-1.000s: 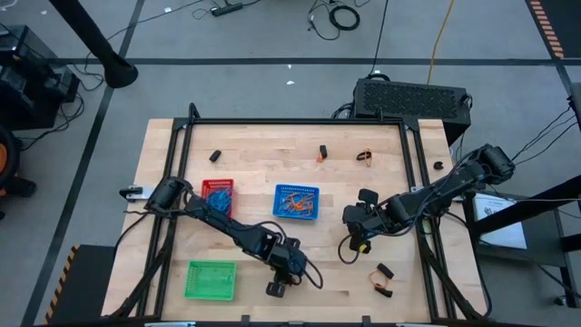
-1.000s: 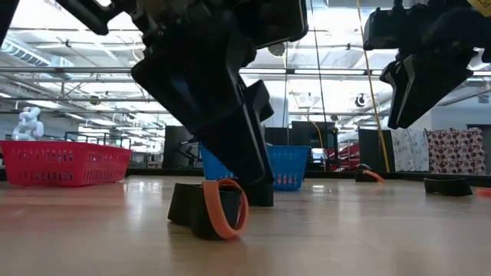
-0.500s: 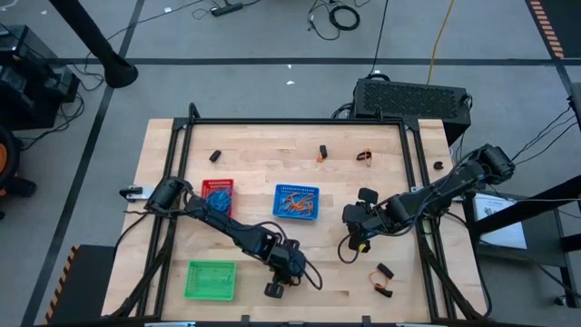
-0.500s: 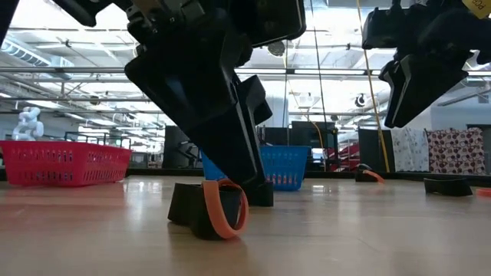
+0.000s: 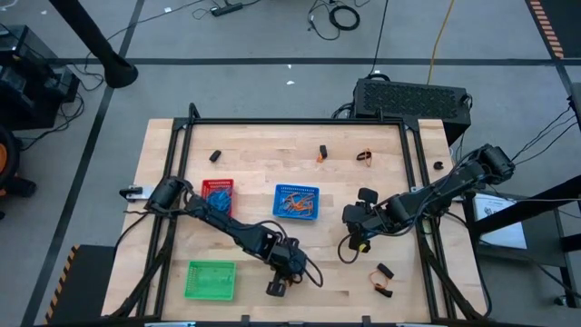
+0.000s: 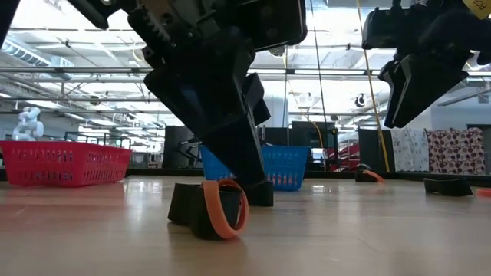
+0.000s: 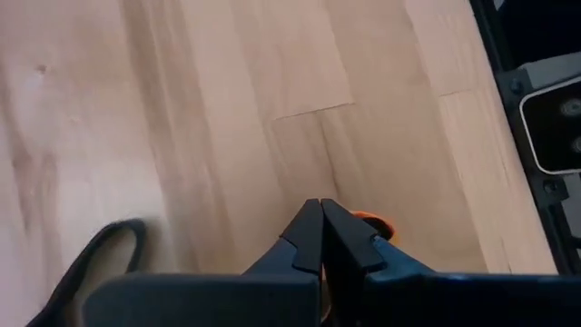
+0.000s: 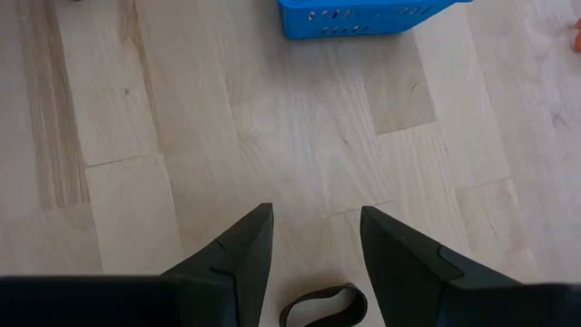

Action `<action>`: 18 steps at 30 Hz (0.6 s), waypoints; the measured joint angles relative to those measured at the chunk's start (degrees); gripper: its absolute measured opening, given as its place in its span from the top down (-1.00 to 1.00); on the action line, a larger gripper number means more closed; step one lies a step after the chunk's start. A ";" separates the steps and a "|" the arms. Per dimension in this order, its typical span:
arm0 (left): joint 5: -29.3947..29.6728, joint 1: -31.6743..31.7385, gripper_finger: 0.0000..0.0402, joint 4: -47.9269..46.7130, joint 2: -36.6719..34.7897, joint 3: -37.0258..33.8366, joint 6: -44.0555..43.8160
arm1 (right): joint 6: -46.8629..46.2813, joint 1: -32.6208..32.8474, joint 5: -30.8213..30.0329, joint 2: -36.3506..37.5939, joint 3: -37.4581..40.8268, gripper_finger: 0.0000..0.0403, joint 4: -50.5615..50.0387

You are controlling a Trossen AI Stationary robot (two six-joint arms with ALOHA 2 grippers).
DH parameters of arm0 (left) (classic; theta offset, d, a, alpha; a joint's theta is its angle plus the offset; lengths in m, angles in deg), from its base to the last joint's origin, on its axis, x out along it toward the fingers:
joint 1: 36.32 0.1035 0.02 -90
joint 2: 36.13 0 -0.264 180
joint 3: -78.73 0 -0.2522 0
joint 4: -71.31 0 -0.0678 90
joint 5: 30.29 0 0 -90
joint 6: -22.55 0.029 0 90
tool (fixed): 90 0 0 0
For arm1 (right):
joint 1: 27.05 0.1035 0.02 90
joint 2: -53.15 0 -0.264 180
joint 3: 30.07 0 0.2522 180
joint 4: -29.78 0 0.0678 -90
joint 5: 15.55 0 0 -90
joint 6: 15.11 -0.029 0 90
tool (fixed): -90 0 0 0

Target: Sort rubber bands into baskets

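The orange band is on the black band with my shut left gripper behind it, so next I open, pinch the orange band's top edge (image 6: 228, 183) and lift it off.
My left gripper (image 5: 280, 277) is shut, its tips (image 7: 320, 204) down at the table near the front edge. An orange rubber band (image 6: 225, 208) stands on edge right beside them with a black band (image 6: 186, 205). It peeks out from behind the fingers in the left wrist view (image 7: 377, 222). My right gripper (image 8: 313, 213) is open above the table, over a black band (image 8: 322, 307) lying flat. The red basket (image 5: 218, 195), blue basket (image 5: 297, 202) and green basket (image 5: 211, 280) stand on the table, and the red and blue ones hold bands. My left gripper's shut fingers (image 6: 245, 172) slant down to the table just behind the orange band (image 7: 379, 224). The fingers hide the place where they meet. I cannot tell whether they touch the band.
More bands lie loose: near the far edge (image 5: 215, 156), (image 5: 321, 154), (image 5: 364, 156), at the right rail (image 5: 438, 166), and at the front right (image 5: 385, 277). Another black band (image 7: 100, 263) lies by my left gripper. A black frame edges the table.
My left gripper has closed just behind the orange band, with its tips staying down at the table. The band has stayed where it was.
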 joint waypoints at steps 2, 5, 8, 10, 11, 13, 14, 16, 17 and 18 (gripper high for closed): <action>0.05 0.31 0.99 -1.00 -0.47 0.40 -0.42 | 0.29 -0.01 0.00 0.00 0.00 0.21 0.00; 0.17 0.72 0.99 -2.10 -1.91 0.53 -0.42 | 0.39 -0.02 0.00 0.00 0.00 0.21 0.02; 0.23 0.77 0.99 -2.93 -2.72 0.53 -0.41 | 0.41 -0.02 -0.02 0.00 0.00 0.21 0.22; 0.24 0.72 0.96 -2.69 -2.73 0.53 -0.40 | 0.62 -0.02 -0.02 -0.02 0.02 0.21 0.47; 0.22 0.70 0.94 -2.68 -2.73 0.53 -0.40 | 0.63 -0.04 -0.02 -0.02 0.03 0.21 0.68; 0.22 0.55 0.86 -2.10 -2.71 0.53 -0.33 | 0.57 -0.04 -0.02 -0.01 0.04 0.21 0.93; 0.24 0.57 0.81 -1.79 -2.71 0.53 -0.14 | 0.56 -0.04 -0.04 -0.02 0.04 0.21 0.92; 0.22 0.55 0.71 -1.59 -2.63 0.53 -0.01 | 0.45 -0.04 -0.04 -0.02 0.04 0.21 0.99; 0.24 0.57 0.66 -1.58 -2.62 0.53 0.10 | 0.43 -0.04 -0.02 -0.02 0.04 0.21 0.98; 0.24 0.56 0.60 -1.63 -2.60 0.53 0.56 | 0.43 -0.04 -0.04 -0.02 0.04 0.21 1.04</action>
